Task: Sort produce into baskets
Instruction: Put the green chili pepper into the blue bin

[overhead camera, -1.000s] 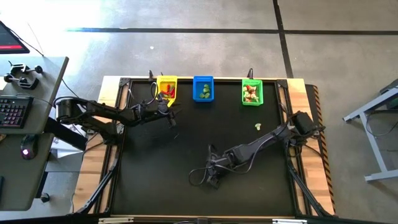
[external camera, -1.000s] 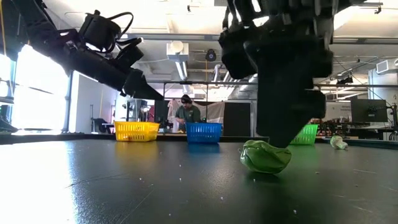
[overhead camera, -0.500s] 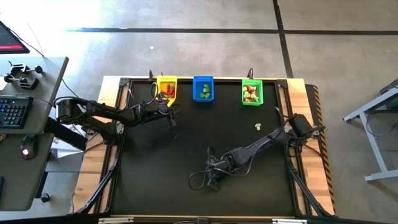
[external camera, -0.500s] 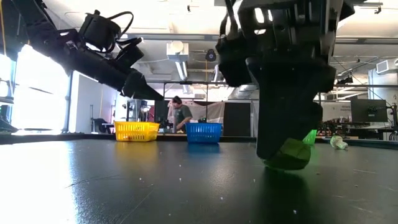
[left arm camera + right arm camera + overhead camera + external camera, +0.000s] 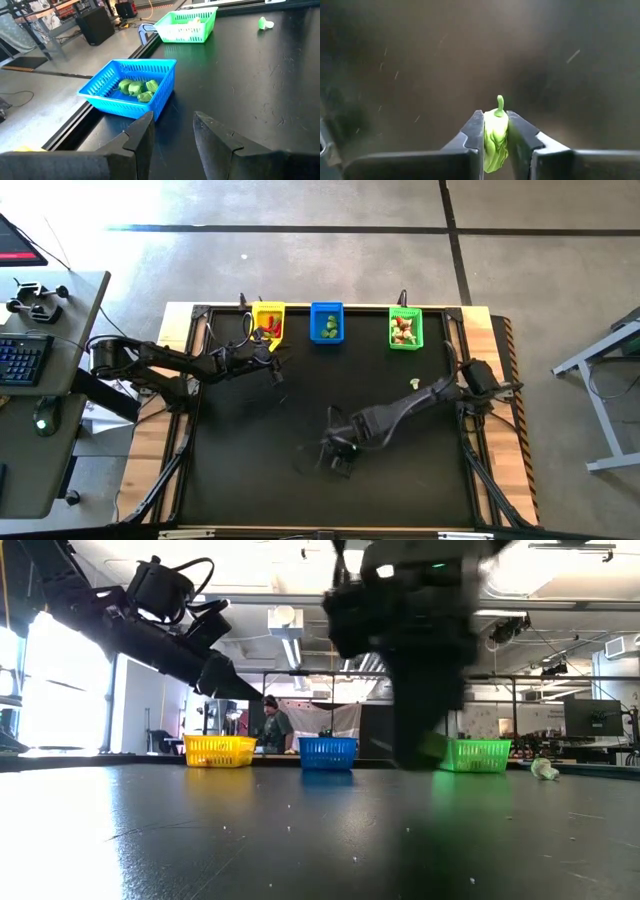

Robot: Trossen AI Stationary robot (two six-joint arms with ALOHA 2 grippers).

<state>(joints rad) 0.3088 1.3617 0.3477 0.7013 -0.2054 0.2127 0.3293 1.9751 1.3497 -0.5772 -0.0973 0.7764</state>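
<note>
Next, I drop the small green piece from my right gripper among the green produce in the blue basket [image 5: 330, 327].
My right gripper [image 5: 495, 119] is over the middle of the black table [image 5: 250, 480], a little toward its near edge, shut on a small green pepper-like piece [image 5: 495, 142]. The low view shows the same gripper [image 5: 420, 745] as a blur with the green piece [image 5: 432, 747] at its tips. My left gripper [image 5: 278, 372] hovers open near the yellow basket [image 5: 268, 321], its fingers [image 5: 145, 131] toward the blue basket [image 5: 132, 90]. The blue basket [image 5: 327, 321] and green basket [image 5: 405, 327] stand along the far edge, each holding produce. My right gripper pinches the green piece by its two ribbed sides [image 5: 495, 135] between the two fingers. Its little stem [image 5: 499, 104] sticks out past the fingertips. The fingers come steeply from above, slanting down. The piece is lifted clear of the table.
One small pale piece [image 5: 414, 383] lies loose on the table near the green basket, also seen in the left wrist view as a small pale piece [image 5: 265, 23]. A desk with a keyboard [image 5: 20, 355] stands to the left. A person [image 5: 272, 728] is in the room behind.
My right gripper has shut on the green piece, which lay on the table a second ago, and has risen with it, so the piece now hangs clear of the surface. The wrist has also rolled somewhat.
</note>
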